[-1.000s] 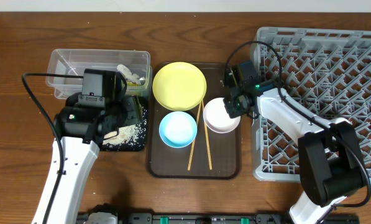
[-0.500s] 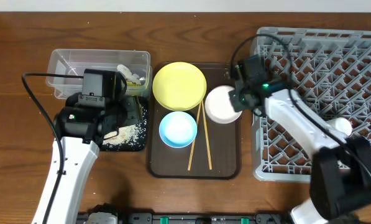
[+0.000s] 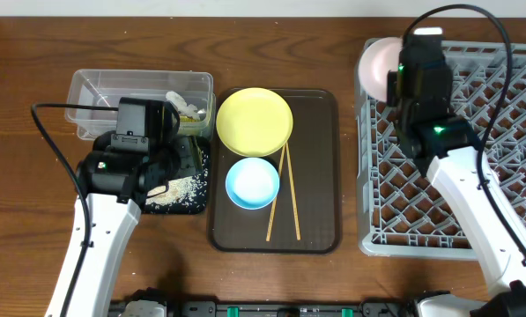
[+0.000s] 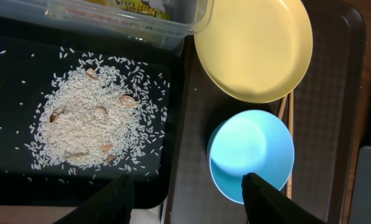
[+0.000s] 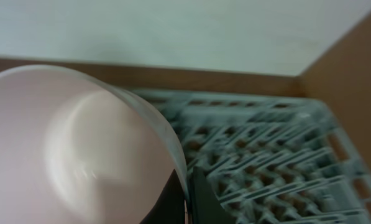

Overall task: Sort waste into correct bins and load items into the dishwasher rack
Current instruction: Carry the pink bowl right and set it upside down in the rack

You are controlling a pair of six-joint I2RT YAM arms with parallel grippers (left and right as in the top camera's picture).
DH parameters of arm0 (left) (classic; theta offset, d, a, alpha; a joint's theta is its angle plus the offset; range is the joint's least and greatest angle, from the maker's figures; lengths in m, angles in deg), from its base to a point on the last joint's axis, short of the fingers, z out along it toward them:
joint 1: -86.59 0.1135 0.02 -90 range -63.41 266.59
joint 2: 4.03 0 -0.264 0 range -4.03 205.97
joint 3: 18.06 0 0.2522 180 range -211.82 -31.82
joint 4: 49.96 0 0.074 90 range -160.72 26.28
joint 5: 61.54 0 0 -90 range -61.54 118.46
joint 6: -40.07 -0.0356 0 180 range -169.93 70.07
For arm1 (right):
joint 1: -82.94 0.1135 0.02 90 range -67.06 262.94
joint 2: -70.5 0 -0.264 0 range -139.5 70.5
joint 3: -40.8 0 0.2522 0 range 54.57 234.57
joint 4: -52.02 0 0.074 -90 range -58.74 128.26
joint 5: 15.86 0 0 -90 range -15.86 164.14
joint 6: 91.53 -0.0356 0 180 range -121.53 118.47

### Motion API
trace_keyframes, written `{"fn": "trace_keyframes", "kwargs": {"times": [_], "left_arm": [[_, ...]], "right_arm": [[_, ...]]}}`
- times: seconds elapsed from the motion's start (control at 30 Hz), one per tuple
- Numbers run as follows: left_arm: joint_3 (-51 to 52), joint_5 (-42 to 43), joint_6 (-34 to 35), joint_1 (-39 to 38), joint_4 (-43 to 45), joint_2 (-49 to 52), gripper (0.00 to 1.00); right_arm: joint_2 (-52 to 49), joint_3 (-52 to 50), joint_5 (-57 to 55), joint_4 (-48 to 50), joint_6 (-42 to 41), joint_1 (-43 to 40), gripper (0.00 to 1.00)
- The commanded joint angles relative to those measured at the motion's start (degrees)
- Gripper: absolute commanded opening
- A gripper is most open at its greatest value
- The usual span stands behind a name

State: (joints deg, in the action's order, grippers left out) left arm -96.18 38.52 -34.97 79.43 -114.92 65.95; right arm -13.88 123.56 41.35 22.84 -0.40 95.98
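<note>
The pale pink bowl will go down from my right gripper into the grey dishwasher rack's far corner (image 3: 396, 80), the one nearest the brown tray.
My right gripper (image 3: 395, 84) is shut on the rim of the pale pink bowl (image 3: 375, 63) and holds it tilted over the far left corner of the grey dishwasher rack (image 3: 500, 167). In the right wrist view the bowl (image 5: 73, 149) fills the left, its rim pinched between my fingers (image 5: 188, 196). The yellow plate (image 3: 255, 121), light blue bowl (image 3: 252, 182) and two chopsticks (image 3: 285, 194) lie on the brown tray. My left gripper (image 4: 185, 196) is open and empty, above the edge of the black tray (image 4: 11, 180) holding rice (image 4: 92, 124). The clear tub (image 3: 104, 92) holds a wrapper and tissue (image 3: 185, 107).
The dark brown serving tray (image 3: 320, 194) sits between the bins and the rack. The black tray of rice (image 3: 185, 189) lies under my left arm, in front of the clear tub. Wooden table all around. The small green cup is not visible.
My right gripper has lifted the pink bowl off the brown tray and carried it up and right to the rack's far left corner. The left arm has not moved.
</note>
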Motion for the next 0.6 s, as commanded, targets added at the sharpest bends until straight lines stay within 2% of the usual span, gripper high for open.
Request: {"fn": "trace_keyframes", "kwargs": {"times": [0.0,0.17,0.33,0.57], "left_arm": [[0.37,-0.92,-0.33,0.24,-0.17,0.02,0.59],[0.37,-0.92,-0.33,0.24,-0.17,0.02,0.59],[0.37,-0.92,-0.33,0.24,-0.15,0.02,0.59],[0.37,-0.87,-0.31,0.24,-0.17,0.02,0.59]], "right_arm": [[-0.63,0.74,-7.17,4.02,5.62,-1.92,0.01],[-4.52,0.74,-16.85,13.66,11.80,-3.98,0.01],[-10.88,0.74,-18.86,19.54,19.39,-4.79,0.01],[-18.60,0.76,-18.84,22.82,20.37,-4.61,0.01]]}}
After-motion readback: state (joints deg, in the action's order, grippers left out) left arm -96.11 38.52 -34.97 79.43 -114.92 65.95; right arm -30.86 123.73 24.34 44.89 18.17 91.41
